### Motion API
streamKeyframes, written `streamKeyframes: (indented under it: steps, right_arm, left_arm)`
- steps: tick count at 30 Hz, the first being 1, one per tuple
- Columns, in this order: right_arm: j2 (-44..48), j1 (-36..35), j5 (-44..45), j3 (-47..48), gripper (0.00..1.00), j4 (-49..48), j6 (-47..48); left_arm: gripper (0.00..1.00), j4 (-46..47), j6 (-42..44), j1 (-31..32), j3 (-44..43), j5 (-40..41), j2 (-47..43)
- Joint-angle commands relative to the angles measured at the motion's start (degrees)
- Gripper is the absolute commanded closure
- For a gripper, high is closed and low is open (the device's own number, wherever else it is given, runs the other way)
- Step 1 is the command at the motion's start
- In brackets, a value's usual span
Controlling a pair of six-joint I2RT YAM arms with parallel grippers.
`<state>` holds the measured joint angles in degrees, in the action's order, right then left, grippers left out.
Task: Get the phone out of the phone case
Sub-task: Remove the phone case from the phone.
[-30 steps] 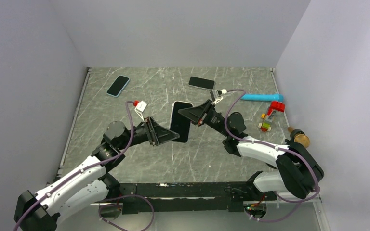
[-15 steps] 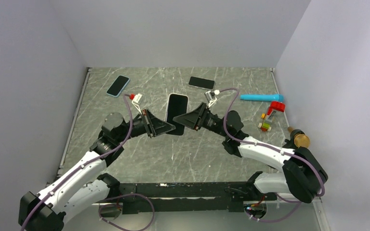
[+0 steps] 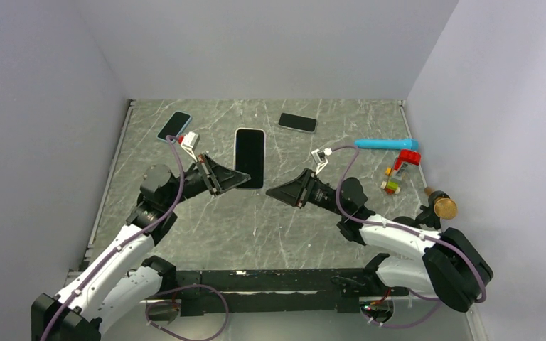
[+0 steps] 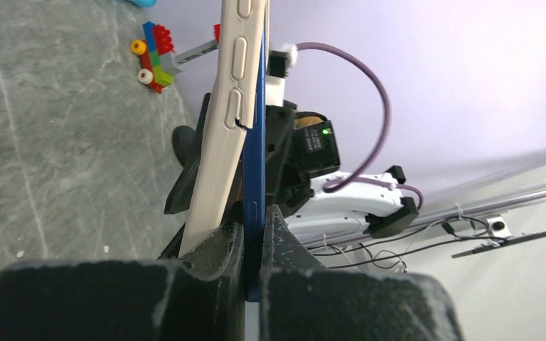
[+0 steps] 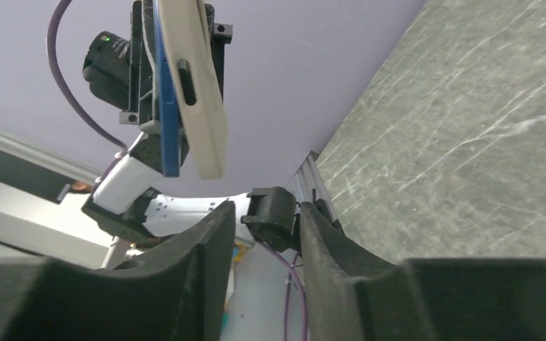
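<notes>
My left gripper is holding the phone. It will set the phone down flat on the bare table [image 3: 171,192] in front of the light blue case.
My left gripper [image 3: 244,180] is shut on the lower edge of the phone [image 3: 249,156] and holds it upright above the table, dark screen up in the top view. In the left wrist view the blue phone edge [image 4: 254,142] sits between my fingers [image 4: 222,245]. The beige case [image 4: 231,99] hangs off its back, splayed away at the near end. My right gripper [image 3: 273,193] is open and empty, apart from the phone to its left. The right wrist view shows the phone [image 5: 165,106] and the case [image 5: 197,85] ahead of my open right gripper [image 5: 264,213].
A phone in a light blue case [image 3: 174,126] lies at the back left and a black phone [image 3: 298,122] at the back middle. A blue cylinder [image 3: 382,144], a red block toy [image 3: 401,169] and a brass knob [image 3: 441,204] lie along the right wall.
My right gripper has let go of the phone and pulled back to the right. My left gripper has carried the phone left and farther back.
</notes>
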<state>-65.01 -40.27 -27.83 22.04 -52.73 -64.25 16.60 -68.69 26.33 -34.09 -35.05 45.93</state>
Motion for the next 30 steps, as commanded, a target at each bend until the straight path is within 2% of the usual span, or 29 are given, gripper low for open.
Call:
streamKeyframes:
  steps: [1,6,9,14,20,30]
  right_arm:
    - [-3.3,-0.6,-3.4,2.4,0.63,-8.6,0.6]
    - [-5.8,-2.6,-4.7,3.7,0.65,-14.1,0.4]
    - [-5.8,-3.1,-4.3,2.8,0.62,-16.4,0.4]
    - [-5.4,-3.7,-3.7,2.8,0.59,-15.6,1.4]
    - [-5.8,-4.4,-3.6,3.3,0.66,-18.5,1.6]
    - [-4.2,-4.6,-2.7,5.4,0.66,-13.7,3.4]
  left_arm:
    - [1.00,11.6,-6.7,-0.1,-0.4,-2.7,-1.8]
    - [1.00,12.3,-7.8,-0.2,1.0,-2.8,-2.4]
    - [1.00,11.9,-7.6,-0.1,1.3,-2.2,-2.7]
    - [1.00,12.8,-8.0,-0.1,1.5,-2.0,-2.4]
    - [1.00,13.2,-8.1,-0.1,2.0,-3.1,-2.2]
    - [1.00,15.7,-9.5,0.0,3.8,-4.2,-1.8]
